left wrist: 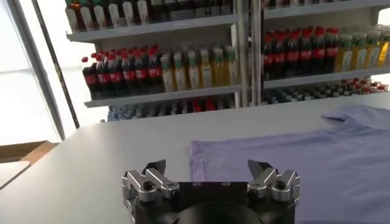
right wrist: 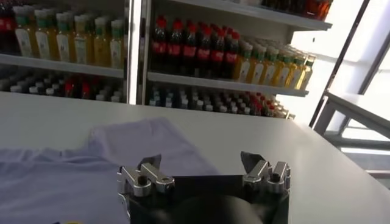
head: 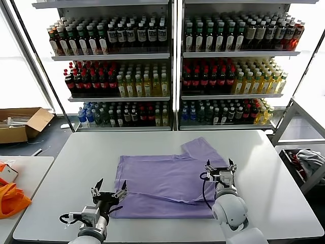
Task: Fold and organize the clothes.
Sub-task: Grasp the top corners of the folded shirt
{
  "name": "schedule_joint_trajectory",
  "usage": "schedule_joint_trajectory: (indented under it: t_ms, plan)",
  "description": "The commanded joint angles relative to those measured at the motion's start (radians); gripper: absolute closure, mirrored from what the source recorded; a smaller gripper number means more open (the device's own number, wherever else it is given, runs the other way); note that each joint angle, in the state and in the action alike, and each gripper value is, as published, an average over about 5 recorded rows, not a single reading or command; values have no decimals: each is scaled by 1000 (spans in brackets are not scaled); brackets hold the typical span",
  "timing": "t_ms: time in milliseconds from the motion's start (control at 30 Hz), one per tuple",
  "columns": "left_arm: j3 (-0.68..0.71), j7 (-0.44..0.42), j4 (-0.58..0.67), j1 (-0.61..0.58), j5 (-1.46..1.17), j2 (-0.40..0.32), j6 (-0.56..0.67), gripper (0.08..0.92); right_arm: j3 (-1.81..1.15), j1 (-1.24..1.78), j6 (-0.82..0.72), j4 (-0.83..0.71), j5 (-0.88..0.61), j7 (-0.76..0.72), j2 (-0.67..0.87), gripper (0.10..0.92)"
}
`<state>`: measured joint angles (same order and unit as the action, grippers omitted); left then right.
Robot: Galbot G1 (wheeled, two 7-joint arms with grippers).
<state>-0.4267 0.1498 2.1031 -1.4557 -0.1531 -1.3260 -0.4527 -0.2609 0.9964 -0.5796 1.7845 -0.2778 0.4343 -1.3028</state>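
My left gripper should close on the far corner [head: 122, 157] [left wrist: 194, 145] of the lavender T-shirt, at the end of the T-shirt that is away from the sleeve sticking out.
The lavender T-shirt [head: 162, 180] lies on the white table [head: 274, 168], partly folded, with one sleeve [head: 200, 148] sticking out at the far right. No printed graphic shows. My left gripper [head: 108, 187] is open and empty at the shirt's near left corner. My right gripper [head: 220, 166] is open and empty over the shirt's right edge. The shirt also shows in the left wrist view [left wrist: 304, 158] beyond my left gripper [left wrist: 207, 167]. It shows in the right wrist view [right wrist: 91, 164] beyond my right gripper [right wrist: 201, 161].
Shelves of drink bottles [head: 172, 66] stand behind the table. An orange fabric item [head: 9, 199] lies on a side table at the left. A cardboard box [head: 20, 124] sits on the floor at far left. A grey-white cloth bundle [head: 307, 160] lies in a rack at the right.
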Motion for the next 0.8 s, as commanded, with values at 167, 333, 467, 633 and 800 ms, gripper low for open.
schedule_joint_trajectory:
  t_ms: [167,333,467,633,800]
  plan:
    - [71,-104,-343,376,-246,239,8,177,42,-263,1,-214,-143,-63,0,203]
    - [124,-130,-473,503,-295,262,21,177,63,-316,1,-290,-182,-151,10,203]
    - [158,-140,-558,575,-323,268,24,177,69,-342,1,-335,-161,-163,5,203]
    - [184,-141,-622,634,-337,262,24,177,66,-383,1,-411,-153,-168,-14,203]
    - [196,-131,-660,665,-341,249,18,177,61,-425,2,-481,-139,-174,-33,203]
